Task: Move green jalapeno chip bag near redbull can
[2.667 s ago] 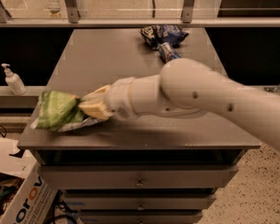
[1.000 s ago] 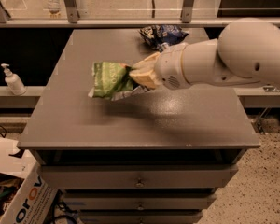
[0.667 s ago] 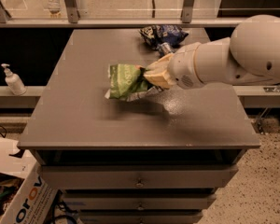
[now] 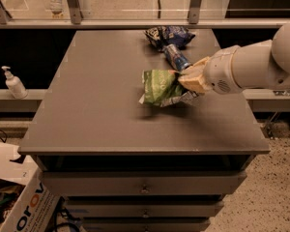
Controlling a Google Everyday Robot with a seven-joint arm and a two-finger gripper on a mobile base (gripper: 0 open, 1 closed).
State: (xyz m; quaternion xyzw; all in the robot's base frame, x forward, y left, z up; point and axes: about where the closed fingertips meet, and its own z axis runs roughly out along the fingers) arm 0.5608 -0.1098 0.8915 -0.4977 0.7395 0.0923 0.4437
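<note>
Next, I set the green jalapeno chip bag down with my gripper on the table (image 4: 186,92) just in front of the near end of the redbull can.
The green jalapeno chip bag (image 4: 160,87) is crinkly light green with silvery ends. It hangs a little above the grey table (image 4: 96,105), right of centre. My gripper (image 4: 187,81) comes in from the right on a white arm and is shut on the bag's right end. The redbull can (image 4: 176,58) lies on its side just behind the bag and the gripper, its near end hidden by them.
A dark blue chip bag (image 4: 168,36) lies at the table's back, touching the can's far end. A soap dispenser (image 4: 12,83) stands on a ledge to the left. Drawers sit under the table top. A cardboard box (image 4: 24,209) is at bottom left.
My gripper has carried the green bag from the table's front left corner across to the right and back, ending close to the can. The can and blue bag have not moved.
</note>
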